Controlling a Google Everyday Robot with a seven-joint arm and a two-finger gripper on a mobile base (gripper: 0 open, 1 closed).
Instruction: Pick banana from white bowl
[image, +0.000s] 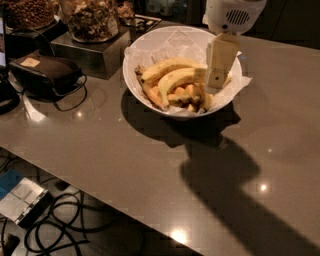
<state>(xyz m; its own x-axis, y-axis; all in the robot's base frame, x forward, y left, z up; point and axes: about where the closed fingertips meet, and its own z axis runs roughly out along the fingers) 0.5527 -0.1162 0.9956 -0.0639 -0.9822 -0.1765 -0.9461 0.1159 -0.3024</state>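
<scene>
The curved yellow banana (201, 76) lies just above the small orange-yellow bananas in the white bowl, and my gripper will close on it near its middle.
The white bowl (150, 42) stands on the table at the top centre, lined with crinkled white paper. The long pale yellow banana (167, 66) lies across it, and its right end is hidden behind the gripper. A slightly shorter yellow banana (178, 80) lies just behind it. Small orange-yellow bananas (186, 95) sit at the front of the bowl. My gripper (216, 86) hangs from above over the right part of the bowl. Its tip is still well above the bananas.
Glass jars of nuts (90, 19) stand on a metal box (87, 52) at the back left. A dark pouch with a cable (47, 72) lies to the left. The table's front edge runs diagonally at the lower left, with cables (60, 220) on the floor below.
</scene>
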